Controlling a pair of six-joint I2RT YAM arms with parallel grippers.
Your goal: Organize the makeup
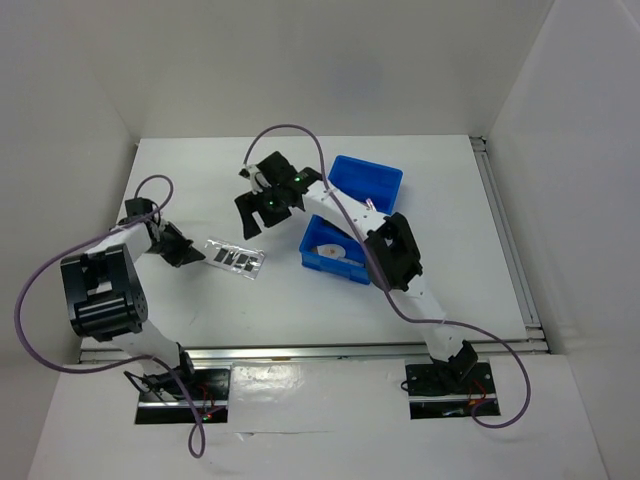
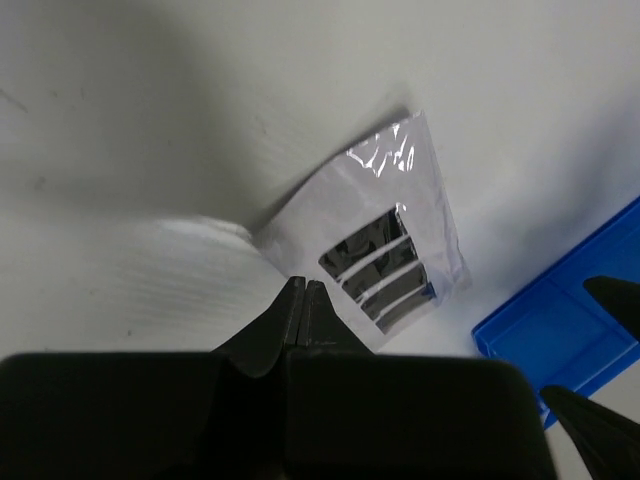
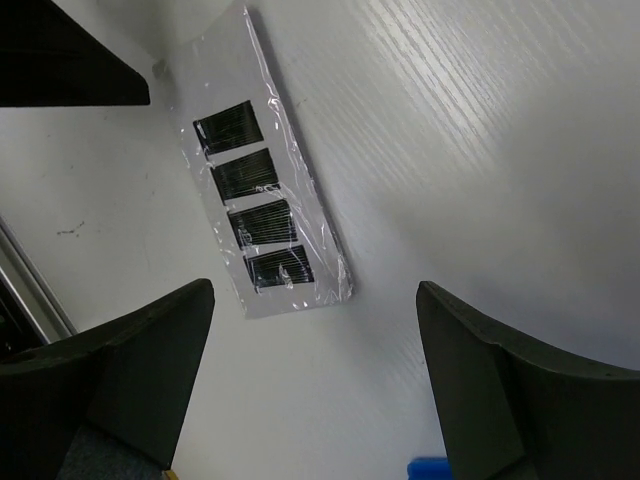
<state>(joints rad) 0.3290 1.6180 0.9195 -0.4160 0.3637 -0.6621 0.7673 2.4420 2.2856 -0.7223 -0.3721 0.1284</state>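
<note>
My right gripper should grip the clear plastic packet next at its far corner [image 1: 263, 254] [image 3: 343, 290], on the end of the packet nearest the blue bin.
The silver-grey palette strip [image 1: 235, 257] with four dark pans, in clear wrap, lies flat on the white table left of the blue bin. It also shows in the left wrist view [image 2: 385, 265] and the right wrist view [image 3: 262, 215]. My left gripper [image 1: 187, 250] [image 2: 303, 287] is shut, its tips at the strip's left end; I cannot tell whether they pinch the wrap. My right gripper [image 1: 257, 197] [image 3: 315, 292] is open and empty, hovering over the strip's right end. A white oval compact [image 1: 330, 250] lies in the bin. Brushes and pad are out of view; the pink tube shows in the bin.
The blue compartmented bin [image 1: 375, 180] stands at mid-table under the right arm; its corner shows in the left wrist view [image 2: 560, 320]. White walls close the table on the left, back and right. A metal rail [image 1: 510, 240] runs along the right edge.
</note>
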